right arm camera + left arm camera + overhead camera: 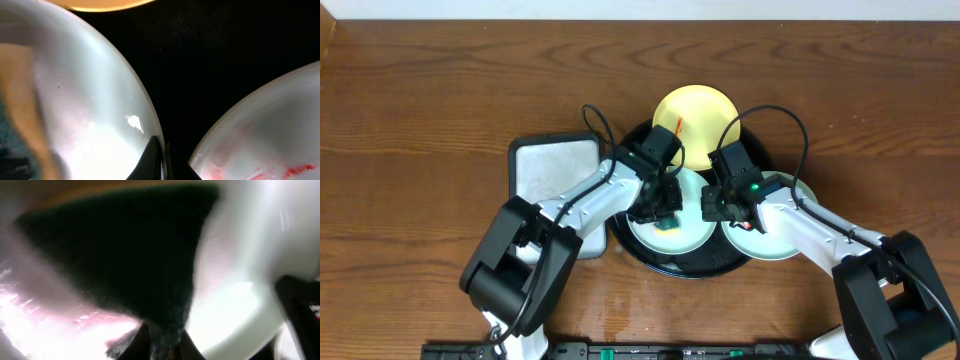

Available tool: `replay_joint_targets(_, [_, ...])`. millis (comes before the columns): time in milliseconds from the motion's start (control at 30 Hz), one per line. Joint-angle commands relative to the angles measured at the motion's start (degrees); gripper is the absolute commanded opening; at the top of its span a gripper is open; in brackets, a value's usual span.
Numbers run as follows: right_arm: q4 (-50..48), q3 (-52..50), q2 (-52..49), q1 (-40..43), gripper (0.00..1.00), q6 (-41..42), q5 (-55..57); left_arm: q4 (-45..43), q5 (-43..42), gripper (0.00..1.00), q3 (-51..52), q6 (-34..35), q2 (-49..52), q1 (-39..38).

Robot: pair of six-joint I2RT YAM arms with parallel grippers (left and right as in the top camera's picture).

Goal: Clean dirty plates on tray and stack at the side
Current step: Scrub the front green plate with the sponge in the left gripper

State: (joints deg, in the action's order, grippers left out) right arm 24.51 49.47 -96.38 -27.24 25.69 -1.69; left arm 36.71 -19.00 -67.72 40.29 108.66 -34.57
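Next, my left gripper lets go of the dark green sponge in the near half of the square grey-white tray [558, 231].
A large round black dish [650, 255] holds three small plates. The yellow plate [698, 115] with a red streak lies at the back. One mint plate [692, 232] lies front left and another mint plate [782, 240], with red smears [280, 167], front right. My left gripper [665, 214] is shut on a dark green sponge [125, 255] pressed onto the left mint plate [240, 305], where a pink film shows. My right gripper [712, 208] is shut on that plate's right rim [150, 120]; its fingertips [162, 157] pinch the edge.
A square grey-white tray [555, 165] lies on the wooden table just left of the black dish, under my left arm. The two arms nearly meet over the dish. The yellow plate's edge shows at the top of the right wrist view [100, 4].
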Motion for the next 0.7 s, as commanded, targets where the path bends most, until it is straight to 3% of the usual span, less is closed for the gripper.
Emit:
replay_joint_targets(0, [1.9,-0.6,-1.1,0.2,0.01,0.7,3.6,10.3,17.0,0.07,1.0,0.4,4.6,3.0])
replay_joint_targets(167, [2.1,-0.6,-1.1,0.2,0.01,0.7,3.6,17.4,26.7,0.08,-4.7,-2.3,4.6,4.3])
replay_joint_targets(300, [2.5,-0.6,-1.1,0.2,0.01,1.8,3.6,14.4,25.4,0.08,-4.9,-3.2,4.7,3.8])
replay_joint_targets(400, [2.5,-0.6,-1.1,0.2,0.01,2.2,3.6,10.7,18.9,0.07,-4.6,-3.2,5.0,2.7])
replay_joint_targets(567, [2.5,-0.6,-1.1,0.2,0.01,2.2,3.6,2.1,-2.1,0.07,-4.5,-3.0,6.3,0.2])
replay_joint_targets(667, [2.5,-0.6,-1.1,0.2,0.01,2.7,3.6,0.0,-8.3,0.08,-4.5,-0.9,6.5,-1.4])
